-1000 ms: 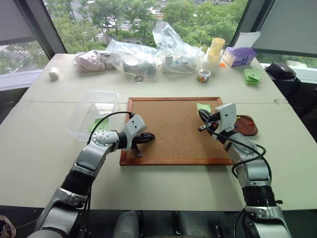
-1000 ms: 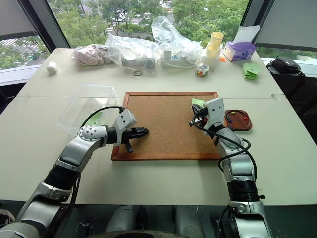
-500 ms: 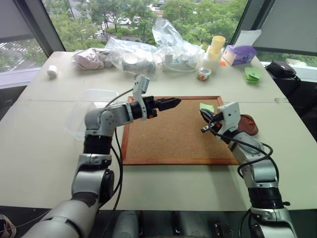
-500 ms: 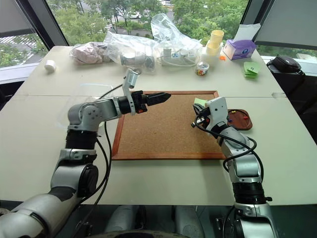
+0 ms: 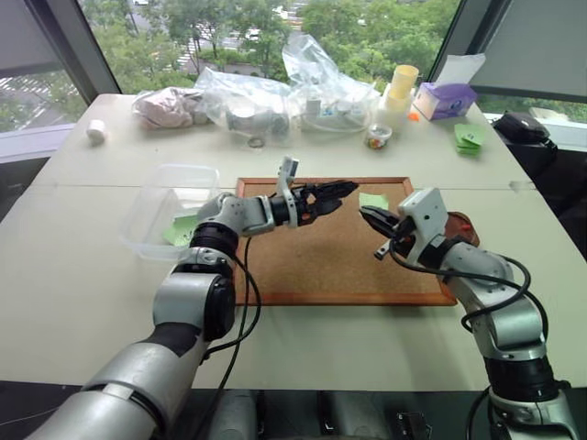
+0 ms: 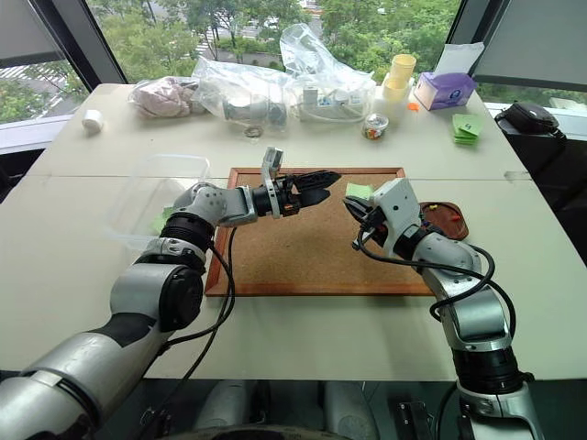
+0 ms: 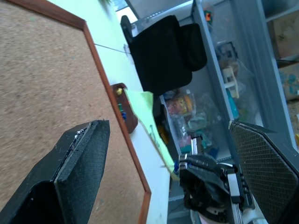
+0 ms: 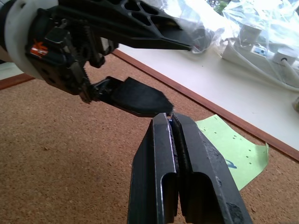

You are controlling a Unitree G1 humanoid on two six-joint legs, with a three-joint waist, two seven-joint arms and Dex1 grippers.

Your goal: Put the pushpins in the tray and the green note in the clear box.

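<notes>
Next, my right gripper lets go of the blue pushpin in the far part of the tray (image 5: pixel 444 219) beside the corkboard.
The green note (image 5: pixel 373 199) is held up at my right gripper's tips, above the far right part of the corkboard (image 5: pixel 303 261), with dark ink marks on it (image 8: pixel 229 147). My left gripper (image 5: pixel 332 193) hovers open over the board's far edge, pointing right toward the note, its fingers (image 7: pixel 79 163) spread wide. My right gripper (image 5: pixel 370 218) is shut just in front of the note, tips nearly meeting the left fingertips (image 8: pixel 140 98). A blue pushpin is pinched in it. The tray (image 6: pixel 448 220) sits right of the board behind my right wrist, with pushpins (image 7: pixel 120 108) in it. The clear box (image 5: pixel 165 194) stands left of the board.
A green paper (image 5: pixel 181 229) lies inside the clear box. Along the table's far side are clear plastic bags (image 5: pixel 266 101), yellow cups (image 5: pixel 401 87), a purple box (image 5: pixel 445 101), a stack of green notes (image 5: pixel 468 137) and a white roll (image 5: pixel 96 133).
My left arm swung from the board's near left edge up and right across the board, and its gripper opened. My right gripper drew back and rose a little, staying shut.
</notes>
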